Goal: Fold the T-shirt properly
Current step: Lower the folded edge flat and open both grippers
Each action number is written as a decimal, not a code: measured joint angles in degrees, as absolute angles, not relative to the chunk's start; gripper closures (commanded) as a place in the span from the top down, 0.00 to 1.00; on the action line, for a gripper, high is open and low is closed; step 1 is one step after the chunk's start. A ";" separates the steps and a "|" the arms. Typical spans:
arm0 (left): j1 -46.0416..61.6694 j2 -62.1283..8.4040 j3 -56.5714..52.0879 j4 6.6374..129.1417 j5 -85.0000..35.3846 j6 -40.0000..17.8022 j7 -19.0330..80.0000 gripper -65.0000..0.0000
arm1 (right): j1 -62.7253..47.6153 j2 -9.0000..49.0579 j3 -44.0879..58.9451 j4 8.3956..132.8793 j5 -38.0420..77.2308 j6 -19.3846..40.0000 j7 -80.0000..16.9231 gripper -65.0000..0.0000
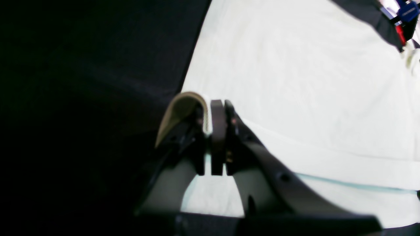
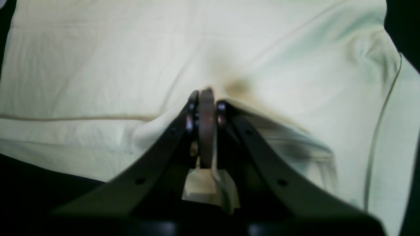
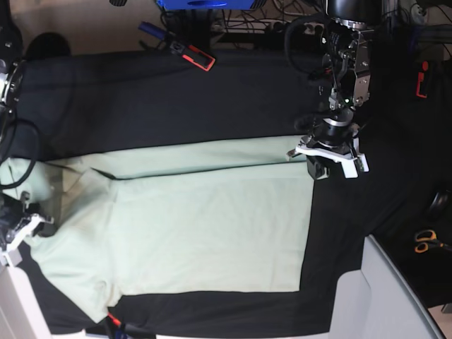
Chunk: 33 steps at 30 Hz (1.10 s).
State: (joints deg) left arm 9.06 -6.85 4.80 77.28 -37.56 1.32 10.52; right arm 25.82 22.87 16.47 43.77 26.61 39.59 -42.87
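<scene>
The robot's left gripper will release the corner [image 3: 314, 177] [image 1: 193, 103] of the T-shirt's folded-over layer, on the side facing the scissors.
The pale mint T-shirt [image 3: 205, 226] lies spread on the black table cloth [image 3: 176, 99], with a long strip folded over along its far edge. At the shirt's far right corner my left gripper [image 3: 316, 168] is shut on the hem. In the left wrist view the fabric edge [image 1: 187, 108] curls over one finger of the left gripper [image 1: 216, 105]. My right gripper [image 3: 39, 226] is at the shirt's left end by the sleeve. In its wrist view the right gripper [image 2: 206, 95] is shut on a pinch of the T-shirt [image 2: 98, 65], and cloth bunches around the fingertips.
A red and black tool [image 3: 194, 55] lies at the back of the black cloth. Orange-handled scissors [image 3: 426, 241] sit at the right. A pale table corner [image 3: 395, 296] shows at the front right. Cables and a blue box [image 3: 205, 3] crowd the far edge.
</scene>
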 measured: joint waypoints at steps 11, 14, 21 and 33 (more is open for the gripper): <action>7.60 -6.85 4.91 76.79 -37.58 1.30 10.63 0.00 | 26.24 23.00 16.49 39.68 25.98 39.57 -40.34 0.00; 6.85 -6.85 5.08 75.13 -37.63 1.37 10.68 0.00 | 26.52 23.03 16.49 39.64 25.93 39.55 -40.45 0.00; 5.19 -6.83 5.41 72.27 -37.56 1.37 10.70 0.00 | 27.09 23.03 16.53 39.62 25.96 39.57 -40.03 0.00; 1.69 -6.72 5.61 70.06 -34.96 1.30 10.57 0.00 | 27.11 23.05 16.53 39.55 25.98 39.57 -38.13 0.00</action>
